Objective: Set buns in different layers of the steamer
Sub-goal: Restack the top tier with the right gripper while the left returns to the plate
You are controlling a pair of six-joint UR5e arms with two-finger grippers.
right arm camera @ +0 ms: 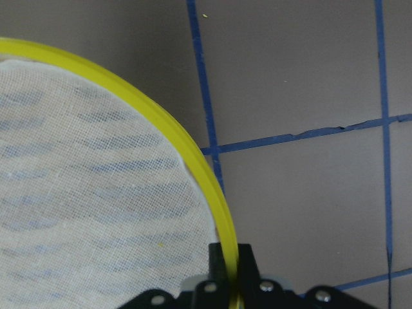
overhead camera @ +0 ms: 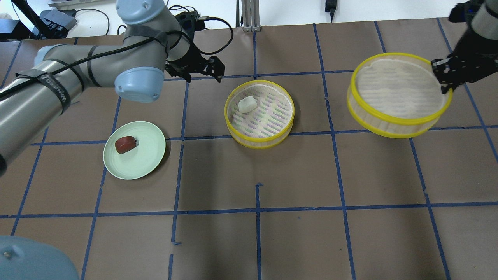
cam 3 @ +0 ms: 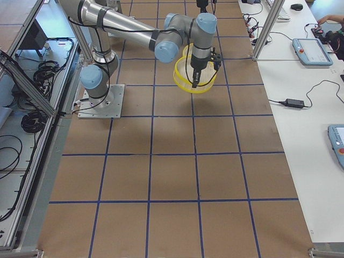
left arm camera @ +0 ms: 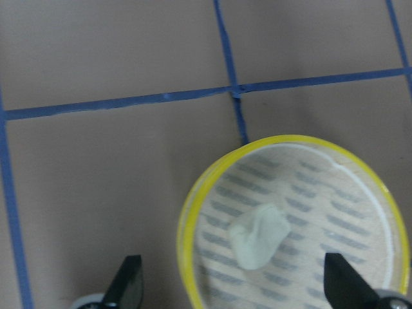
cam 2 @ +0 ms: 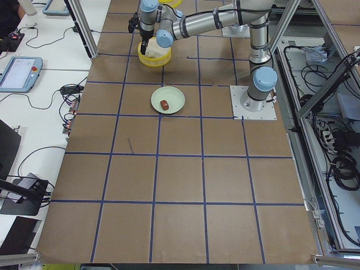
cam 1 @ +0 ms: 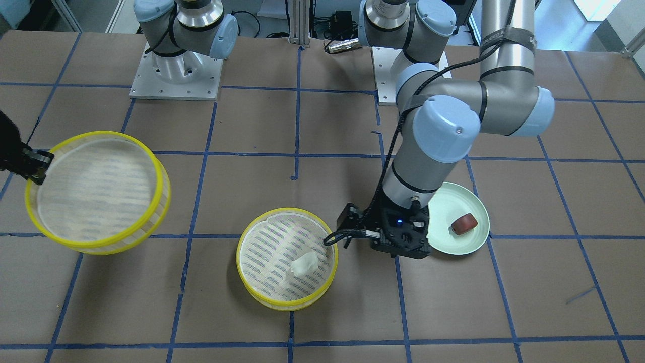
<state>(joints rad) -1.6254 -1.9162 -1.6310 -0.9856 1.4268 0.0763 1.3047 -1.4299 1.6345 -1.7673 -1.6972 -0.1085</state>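
Note:
I need to close my left gripper on the middle of the dark reddish-brown bun [cam 1: 464,224] on the pale green plate, because that bun still needs a steamer layer.
A yellow-rimmed steamer layer [overhead camera: 260,114] sits mid-table with the white bun [overhead camera: 247,104] in it; both show in the front view [cam 1: 287,264] [cam 1: 304,263] and the left wrist view [left arm camera: 296,225] [left arm camera: 259,235]. My left gripper [overhead camera: 202,72] is open and empty, above the table beside that layer. The dark reddish-brown bun [overhead camera: 125,144] lies on a pale green plate [overhead camera: 146,163]. My right gripper [overhead camera: 443,79] is shut on the rim of the second steamer layer [overhead camera: 400,95] and holds it tilted above the table. Its rim shows in the right wrist view [right arm camera: 193,174].
Blue tape lines grid the brown table. The arm bases [cam 1: 176,75] stand at the robot's side. The plate with the brown bun also shows in the front view [cam 1: 461,242], partly behind my left wrist.

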